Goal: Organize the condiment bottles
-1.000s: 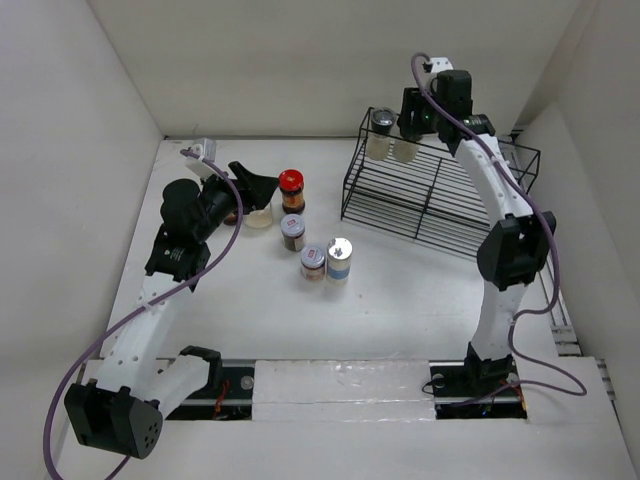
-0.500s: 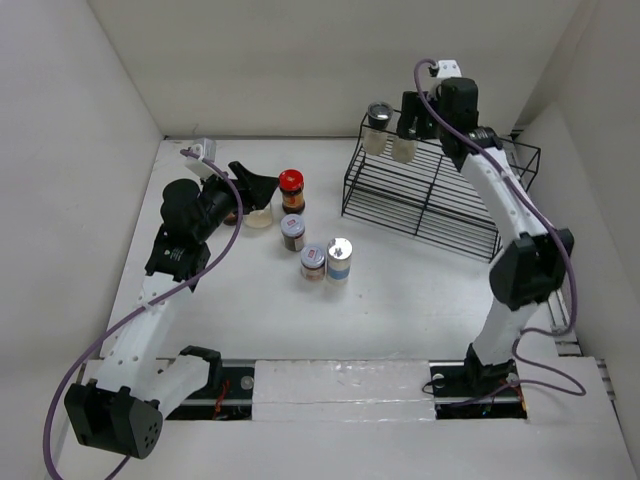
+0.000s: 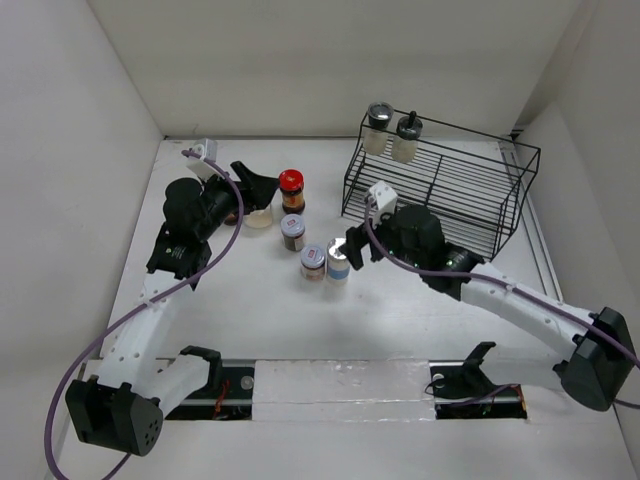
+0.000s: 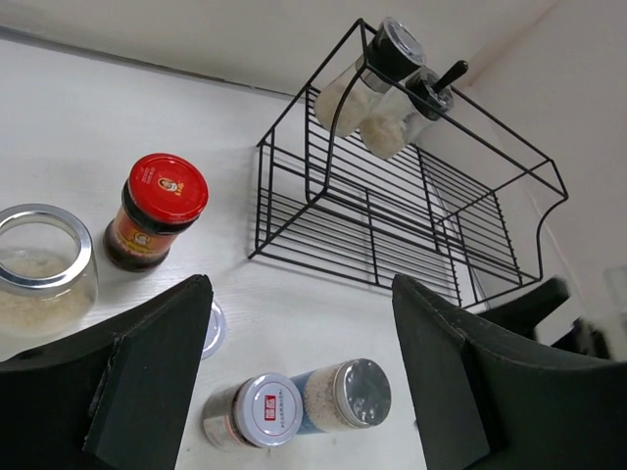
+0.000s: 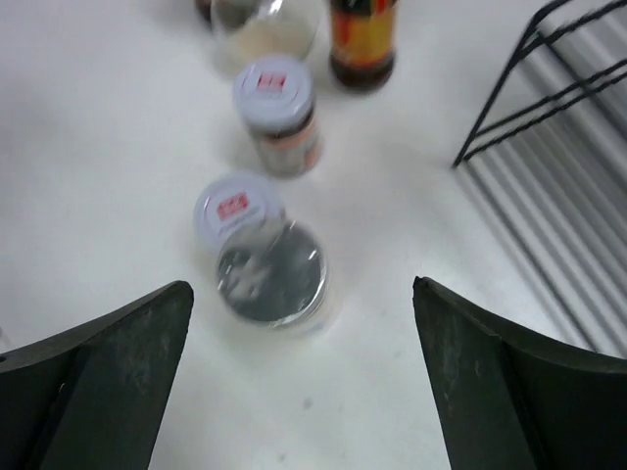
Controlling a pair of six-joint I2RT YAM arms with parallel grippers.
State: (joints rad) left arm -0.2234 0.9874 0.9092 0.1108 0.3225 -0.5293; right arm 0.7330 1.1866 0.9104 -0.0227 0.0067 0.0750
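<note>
My right gripper is to close next on the upper part [image 3: 338, 250] [image 5: 278, 284] of the silver-capped shaker that stands on the table beside the white-lidded jar.
Two pale shakers, one silver-capped [image 3: 379, 126] and one black-capped [image 3: 406, 137], stand on the top shelf of the black wire rack [image 3: 440, 195]. On the table stand a red-capped jar [image 3: 291, 190], an open clear jar [image 3: 260, 216], a dark white-lidded jar [image 3: 293, 232], another white-lidded jar [image 3: 313, 263] and a silver-capped shaker [image 3: 339, 258]. My right gripper [image 3: 356, 243] is open and empty just right of that shaker [image 5: 271, 274], with the shaker ahead of its jaws [image 5: 304, 382]. My left gripper [image 3: 260, 186] is open and empty above the clear jar [image 4: 39, 264].
The rack [image 4: 411, 215] fills the back right of the table, its lower shelves bare. White walls close in the left, back and right sides. The right arm lies low across the table in front of the rack.
My right gripper has let go of the black-capped shaker on the rack's top shelf and swung down to the table beside the silver-capped shaker. The left arm has not moved.
</note>
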